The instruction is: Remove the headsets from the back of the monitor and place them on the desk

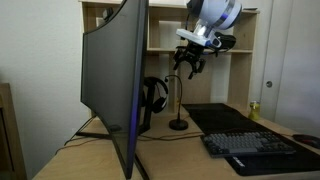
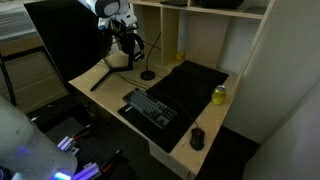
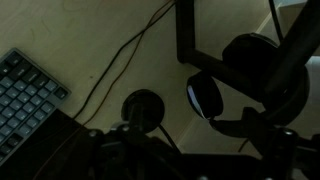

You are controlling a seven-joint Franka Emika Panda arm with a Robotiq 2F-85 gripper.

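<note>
The black headsets' curved headband [image 1: 154, 80] [image 3: 238, 128], above the ear cups behind the monitor, is the next place my gripper will go to and close on.
The black headsets [image 1: 153, 95] hang at the back of the large curved monitor [image 1: 112, 80], near its stand. In the wrist view the headsets [image 3: 245, 85] show as round ear cups at the right, beside a black leg of the monitor stand [image 3: 185, 30]. My gripper [image 1: 192, 66] hangs in the air above and beside the headsets, apart from them, over the thin gooseneck stand's round base [image 1: 178, 124]. It looks open and empty. In an exterior view the gripper [image 2: 126, 42] is behind the monitor [image 2: 60, 40], over the light-wood desk [image 2: 110, 90].
A keyboard [image 1: 250, 146] lies on a black mat [image 1: 225, 118], with a yellow-green can [image 1: 253, 108] behind. They also show in an exterior view: keyboard [image 2: 150, 107], can [image 2: 219, 95], mouse [image 2: 197, 138]. A light-wood cubby shelf [image 1: 235, 70] backs the desk. Cables cross the desk [image 3: 120, 60].
</note>
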